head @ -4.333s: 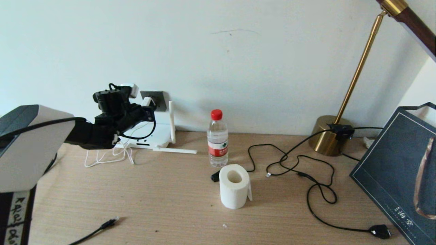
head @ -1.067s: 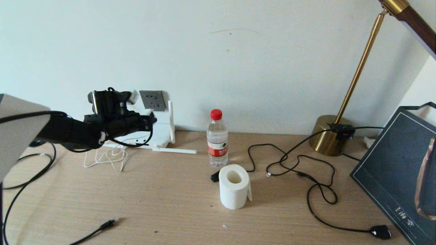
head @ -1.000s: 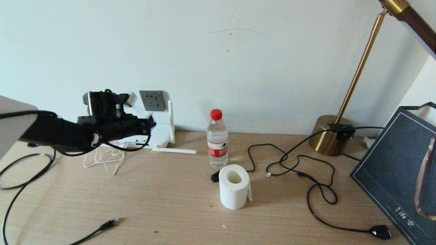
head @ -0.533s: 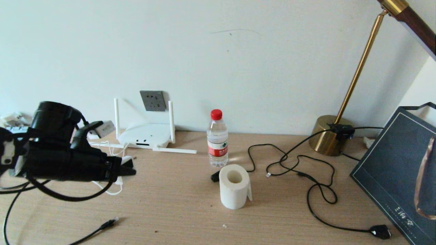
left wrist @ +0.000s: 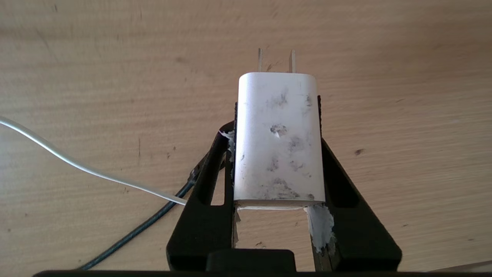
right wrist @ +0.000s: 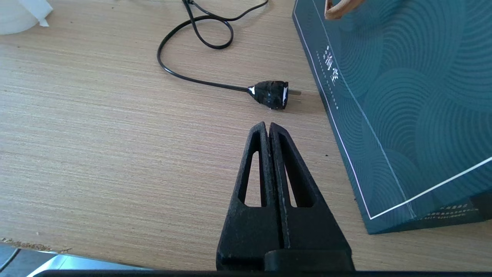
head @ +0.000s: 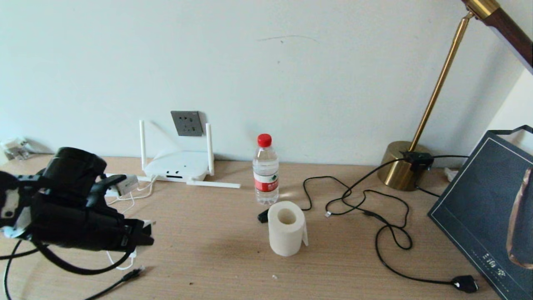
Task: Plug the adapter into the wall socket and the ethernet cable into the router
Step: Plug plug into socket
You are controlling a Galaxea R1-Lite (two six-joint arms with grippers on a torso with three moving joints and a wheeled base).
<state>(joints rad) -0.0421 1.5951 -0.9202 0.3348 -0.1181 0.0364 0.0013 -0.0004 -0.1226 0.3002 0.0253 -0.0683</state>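
The robot's left gripper will release the adapter on the table [head: 164,235] just past the ethernet cable plug, toward the router.
My left gripper [left wrist: 276,111] is shut on the adapter [left wrist: 277,138], a scuffed white block with its two metal prongs pointing away from the fingers. In the head view this gripper [head: 143,236] hangs low over the near left of the table, away from the wall. The dark-grey wall socket [head: 187,123] sits on the wall behind the white router [head: 177,166]. The adapter's thin white cord [left wrist: 77,165] trails off to one side. The ethernet cable plug [head: 133,273] lies on the table just in front of the left gripper. My right gripper [right wrist: 269,125] is shut and holds nothing.
A water bottle [head: 266,168] and a toilet-paper roll [head: 286,228] stand mid-table. The black lamp cord [head: 374,216] loops on the right and ends in a chunky plug [right wrist: 271,94] near the right gripper. A brass lamp [head: 402,164] and a dark teal bag [right wrist: 403,96] are at the right.
The left arm has drawn back from the wall socket and dropped toward the near left of the table, still gripping the adapter. The router is now uncovered.
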